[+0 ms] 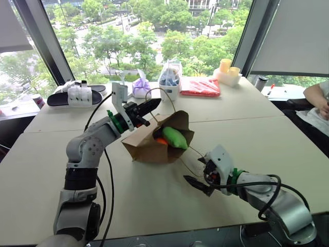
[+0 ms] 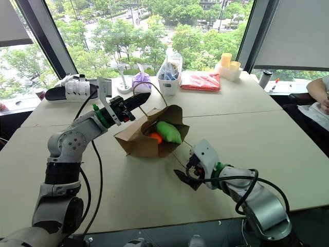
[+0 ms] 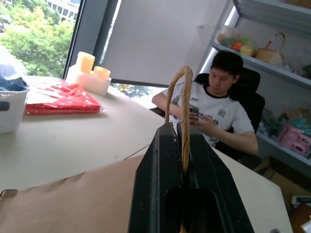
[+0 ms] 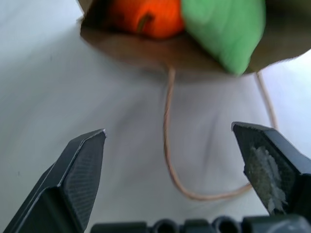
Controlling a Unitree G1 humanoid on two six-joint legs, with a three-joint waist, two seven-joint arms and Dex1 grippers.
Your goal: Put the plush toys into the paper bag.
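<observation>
The robot's left gripper should set the paper bag, now lying on its side with its upper handle held, upright on the table (image 1: pixel 175 168) between the left gripper and the right gripper, with the light-green plush toy inside it.
The brown paper bag (image 1: pixel 145 148) lies on its side mid-table, its mouth turned toward my right arm. In that mouth sits the light-green plush toy (image 1: pixel 175 137), partly sticking out, with the orange-red plush toy (image 1: pixel 161 140) tucked behind it; the right wrist view shows both, green (image 4: pixel 223 29) and orange (image 4: pixel 146 17). My left gripper (image 1: pixel 153 105) is shut on the bag's upper string handle (image 3: pixel 184 97) and holds it lifted. Low over the table, a short way in front of the mouth, my right gripper (image 1: pixel 198 175) is open and holds nothing. The lower handle (image 4: pixel 167 160) lies loose on the table before it.
Along the window edge stand black slippers (image 1: pixel 77 96), a purple pouch (image 1: pixel 141 86), a clear plastic bag in a white tub (image 1: pixel 169 77), a flat red packet (image 1: pixel 200 86) and yellow cups (image 1: pixel 229 69). A person (image 3: pixel 214 107) sits at the table's right end.
</observation>
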